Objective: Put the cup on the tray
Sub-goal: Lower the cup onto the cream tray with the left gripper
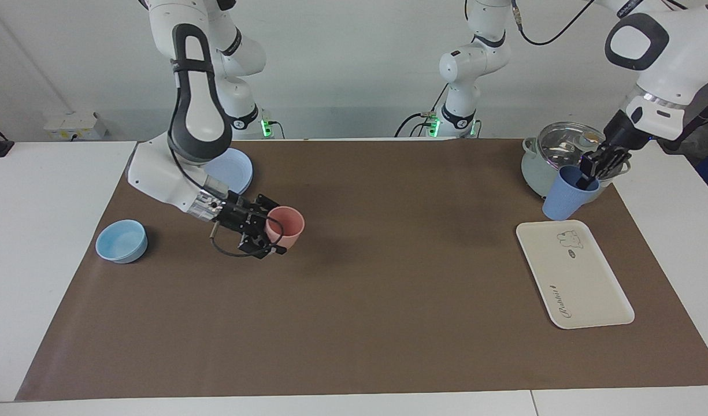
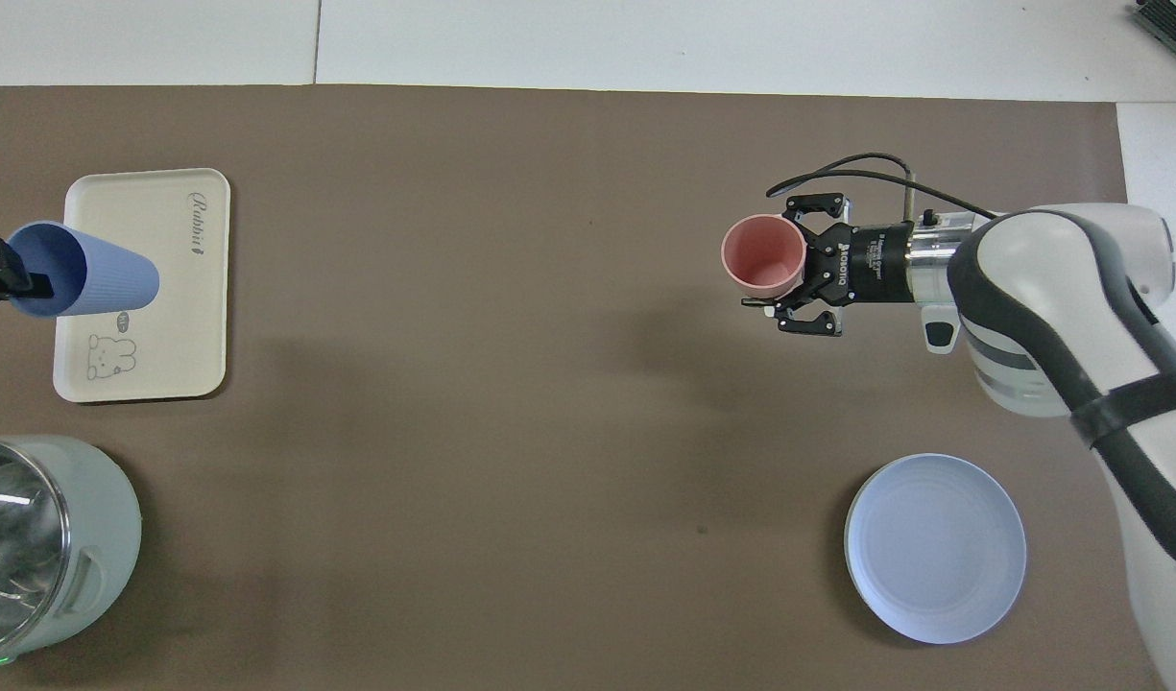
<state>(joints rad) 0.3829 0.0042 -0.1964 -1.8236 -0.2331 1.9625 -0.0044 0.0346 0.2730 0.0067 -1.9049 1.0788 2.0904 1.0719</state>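
Note:
Next, my right gripper releases the salmon-pink tumbler on the brown mat [image 2: 892,319], a little past the round blue plate.
The periwinkle-blue cup [image 1: 566,193] hangs tilted in my left gripper [image 1: 589,178], which is shut on its rim with one finger inside. It is in the air beside the pot, high above the middle part of the cream-white tray [image 1: 585,289]. In the overhead view the cup [image 2: 88,272] covers part of the tray [image 2: 165,317], and only the tip of my left gripper [image 2: 26,281] shows. My right gripper [image 1: 270,231] is closed around the body of a salmon-pink tumbler [image 1: 285,226] and holds it over the mat; both also show in the overhead view, gripper [image 2: 797,259] and tumbler [image 2: 762,254].
A pale green pot with a glass lid [image 1: 547,156] stands nearer to the robots than the tray, also in the overhead view [image 2: 40,547]. A round blue plate [image 1: 232,170] and a light-blue bowl [image 1: 121,241] lie toward the right arm's end. A brown mat [image 1: 388,289] covers the table.

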